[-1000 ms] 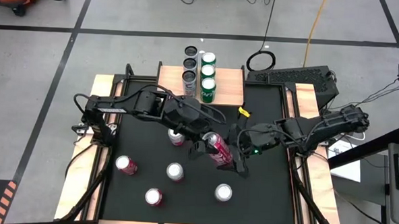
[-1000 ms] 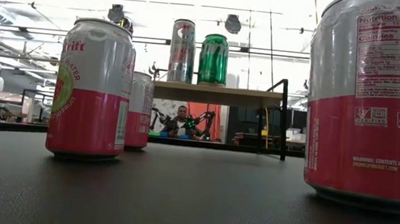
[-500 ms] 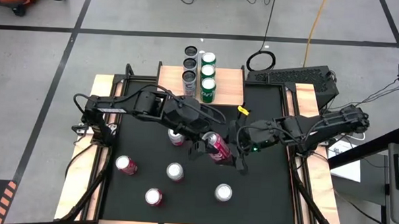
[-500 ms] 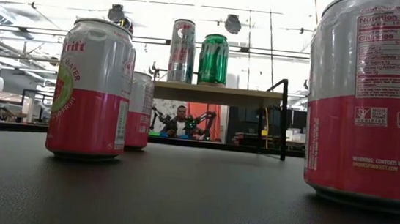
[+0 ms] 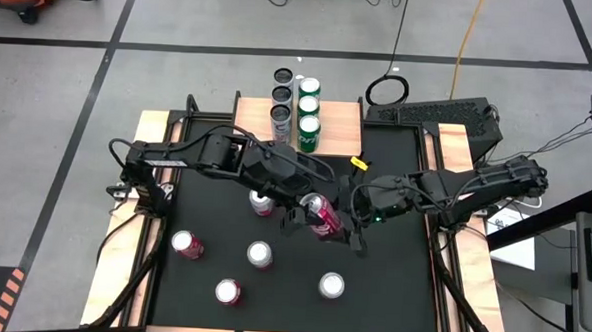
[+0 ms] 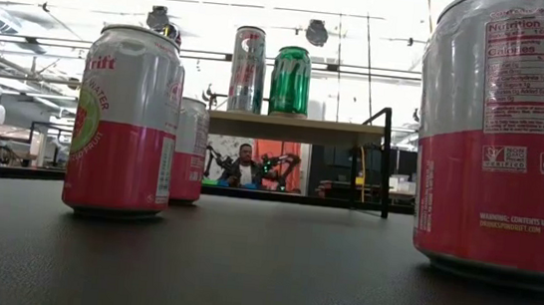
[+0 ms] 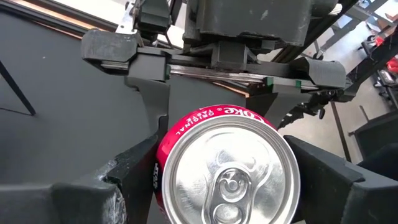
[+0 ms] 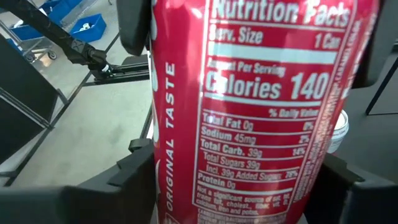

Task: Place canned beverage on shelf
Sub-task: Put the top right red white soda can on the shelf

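Note:
The tilted can has my left gripper on its top end, so my right gripper needs to keep hold of the can while my left gripper opens and grips its side (image 5: 326,220).
A red cola can (image 5: 320,216) hangs tilted above the middle of the black table, with both grippers shut on it. My left gripper (image 5: 302,214) reaches in from the table's left, my right gripper (image 5: 351,226) from the right. The left wrist view looks onto the can's silver top (image 7: 227,169). The can's nutrition label (image 8: 261,93) fills the right wrist view. The shelf (image 5: 340,116), a light-wood board on black legs at the table's far edge, carries several cans standing upright on it. The low view shows the shelf (image 6: 294,128) with a silver can (image 6: 248,68) and a green can (image 6: 291,79). My left gripper pinches the can's side wall just below its top rim (image 7: 163,163) between its two fingers (image 7: 134,177), slanting down from the table's left. The can is lifted clear and tilted, its top toward the left arm. My right gripper has the lower part of the can's body (image 8: 165,186) between its two fingers (image 8: 127,180), one on each side. It comes nearly level from the table's right, across the can.
Several pink-and-white cans stand on the table: one under the left arm (image 5: 261,204) and others nearer the front (image 5: 186,244) (image 5: 259,253) (image 5: 228,291) (image 5: 331,285). Two loom close in the low view (image 6: 125,123) (image 6: 509,135). A person sits beyond the shelf (image 6: 244,166).
My right gripper has shut in on the red can and rolled a little about its own axis. The can and my left gripper have stayed where they were.

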Tool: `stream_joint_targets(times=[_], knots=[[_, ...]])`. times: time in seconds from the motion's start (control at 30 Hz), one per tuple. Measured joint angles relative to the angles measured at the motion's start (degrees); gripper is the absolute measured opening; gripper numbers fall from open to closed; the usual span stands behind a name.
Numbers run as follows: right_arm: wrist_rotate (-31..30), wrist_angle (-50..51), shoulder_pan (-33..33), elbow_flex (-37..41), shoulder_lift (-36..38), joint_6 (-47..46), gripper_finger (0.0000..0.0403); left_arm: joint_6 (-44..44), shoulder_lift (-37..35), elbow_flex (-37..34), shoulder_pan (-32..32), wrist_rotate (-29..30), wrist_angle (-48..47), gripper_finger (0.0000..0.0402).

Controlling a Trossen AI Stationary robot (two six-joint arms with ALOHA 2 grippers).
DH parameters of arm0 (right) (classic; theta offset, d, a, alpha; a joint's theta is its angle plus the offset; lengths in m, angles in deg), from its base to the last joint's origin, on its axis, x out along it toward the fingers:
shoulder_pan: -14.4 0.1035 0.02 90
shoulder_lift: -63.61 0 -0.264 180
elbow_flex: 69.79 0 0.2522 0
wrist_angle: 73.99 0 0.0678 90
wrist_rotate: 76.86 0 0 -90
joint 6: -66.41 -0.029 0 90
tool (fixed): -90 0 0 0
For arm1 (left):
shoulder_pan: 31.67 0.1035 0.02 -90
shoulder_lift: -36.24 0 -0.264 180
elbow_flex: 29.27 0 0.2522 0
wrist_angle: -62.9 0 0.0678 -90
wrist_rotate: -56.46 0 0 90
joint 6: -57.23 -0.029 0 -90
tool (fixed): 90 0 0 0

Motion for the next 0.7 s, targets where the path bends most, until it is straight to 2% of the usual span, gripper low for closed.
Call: stream_joint_targets(times=[0.1,0.27,0.7], knots=[[-0.07,0.00,0.00,0.00,0.00,0.07,0.0263,0.06,0.00,0.00,-0.01,0.24,-0.03,0.0293],[0.06,-0.15,0.02,0.00,0.00,0.13,0.0273,1.44,0.00,0.00,-0.02,0.23,0.17,0.0298],[-0.09,-1.25,0.02,0.04,-0.07,0.93,0.0271,3.37,-0.09,0.00,-0.46,2.20,0.80,0.0363]])
